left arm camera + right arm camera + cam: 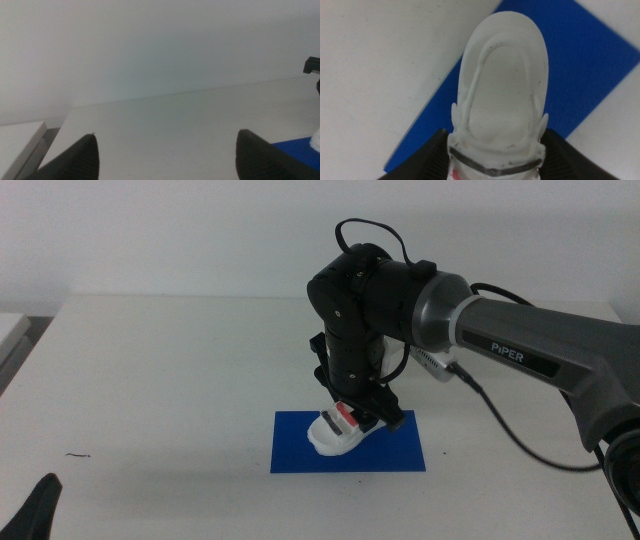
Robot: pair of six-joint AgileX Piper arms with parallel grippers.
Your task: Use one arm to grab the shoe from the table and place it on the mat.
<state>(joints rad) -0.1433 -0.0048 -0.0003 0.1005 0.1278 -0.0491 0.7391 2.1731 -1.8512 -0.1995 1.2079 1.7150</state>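
Observation:
Next, my right gripper should lower the white shoe, now held just above the blue mat, and release it so that it lies flat on the middle of the blue mat (346, 436) (512, 111).
The white shoe (335, 432) with a red strap is held just above the blue mat (300, 452) near the middle of the white table (150, 380). The black arm (520, 350) lettered "PIPER" reaches in from the right. My right gripper (365, 412) is shut on the shoe's rear half. In the right wrist view the jaws press both sides of the shoe (502, 95), whose toe points across the mat's (585, 60) edge. My left gripper (35, 510) waits open at the bottom left; its jaws (167, 145) stand wide apart and empty.
A white flat object (10, 330) lies beyond the table's left edge, and it also shows in the left wrist view (20, 140). A small dark speck (78, 455) marks the table at the left. A corner of the mat (295, 150) shows in the left wrist view.

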